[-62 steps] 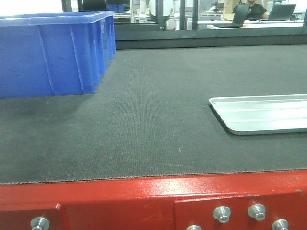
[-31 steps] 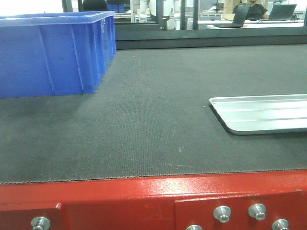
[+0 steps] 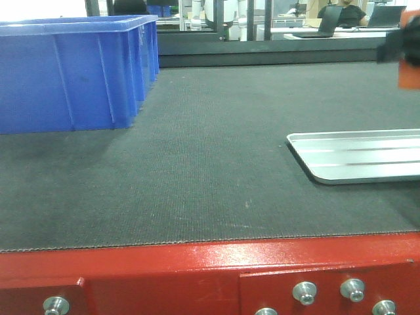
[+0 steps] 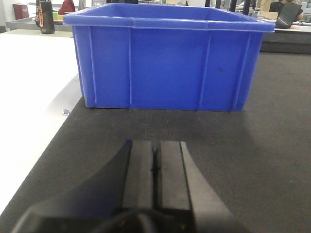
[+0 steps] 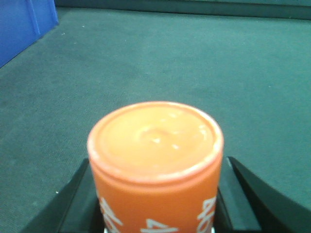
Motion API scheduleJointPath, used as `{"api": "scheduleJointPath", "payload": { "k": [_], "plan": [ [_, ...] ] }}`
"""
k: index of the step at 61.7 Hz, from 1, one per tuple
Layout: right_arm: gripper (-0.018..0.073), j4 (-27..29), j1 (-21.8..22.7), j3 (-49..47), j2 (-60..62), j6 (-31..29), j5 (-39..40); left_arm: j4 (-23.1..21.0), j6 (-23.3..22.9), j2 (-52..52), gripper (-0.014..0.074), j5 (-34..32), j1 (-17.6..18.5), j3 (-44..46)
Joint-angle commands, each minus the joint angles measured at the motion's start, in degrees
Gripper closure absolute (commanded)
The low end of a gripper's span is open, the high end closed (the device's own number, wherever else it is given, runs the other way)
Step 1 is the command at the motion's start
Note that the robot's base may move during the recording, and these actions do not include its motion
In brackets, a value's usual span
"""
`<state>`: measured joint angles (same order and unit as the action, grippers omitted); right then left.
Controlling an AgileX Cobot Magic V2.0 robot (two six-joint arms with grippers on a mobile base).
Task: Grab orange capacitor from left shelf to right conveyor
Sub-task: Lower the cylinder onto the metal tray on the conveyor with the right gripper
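Note:
I should set the orange capacitor down upright with my right gripper on the front half of the shallow silver tray (image 3: 403, 161).
My right gripper (image 5: 156, 167) is shut on the orange capacitor (image 5: 155, 141), a cylinder with white print on its side, held end-up above the dark grey belt of the right conveyor (image 5: 146, 53). In the front view the capacitor (image 3: 411, 73) and that gripper (image 3: 398, 43) show at the top right edge, above the belt (image 3: 210, 164). My left gripper (image 4: 155, 143) is shut on nothing, low over the belt and facing a blue bin (image 4: 165, 63). The left shelf is out of view.
A large blue bin (image 3: 72, 72) stands on the belt at the back left. A shallow silver tray (image 3: 361, 157) lies on the belt at the right. The conveyor's red front edge (image 3: 164, 269) with silver bolts runs along the bottom.
The right gripper with the orange capacitor has come into the front view at the top right edge. The bin and the tray have not moved.

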<state>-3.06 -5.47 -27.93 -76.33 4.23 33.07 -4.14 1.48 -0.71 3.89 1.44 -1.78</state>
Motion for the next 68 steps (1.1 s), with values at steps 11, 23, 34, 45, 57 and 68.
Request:
{"api": "scheduleJointPath", "payload": {
  "k": [11, 23, 34, 45, 57, 68],
  "plan": [
    [0.0493, -0.54, 0.26, 2.44, -7.81, -1.60, 21.39, -0.10, -0.08, -0.58, 0.0723, -5.15, -0.14, 0.24],
    [0.0493, -0.54, 1.80, 2.44, -14.66, -1.67, 25.81, -0.10, -0.08, -0.58, 0.0723, -5.15, -0.14, 0.24],
    [0.0493, -0.54, 3.50, 2.24, -19.01, -1.67, 29.92, -0.10, -0.08, -0.58, 0.0723, -5.15, -0.14, 0.24],
    [0.0493, -0.54, 3.98, 1.70, -22.05, -1.67, 31.39, -0.10, -0.08, -0.58, 0.0723, -5.15, -0.14, 0.24],
    [0.0452, -0.54, 3.98, 1.70, -23.55, -1.67, 31.68, -0.10, -0.08, -0.58, 0.0723, -5.15, -0.14, 0.24],
    [0.0186, -0.54, 3.98, 1.70, -23.55, -1.67, 32.36, -0.10, -0.08, -0.58, 0.0723, -5.15, -0.14, 0.24]
  ]
}}
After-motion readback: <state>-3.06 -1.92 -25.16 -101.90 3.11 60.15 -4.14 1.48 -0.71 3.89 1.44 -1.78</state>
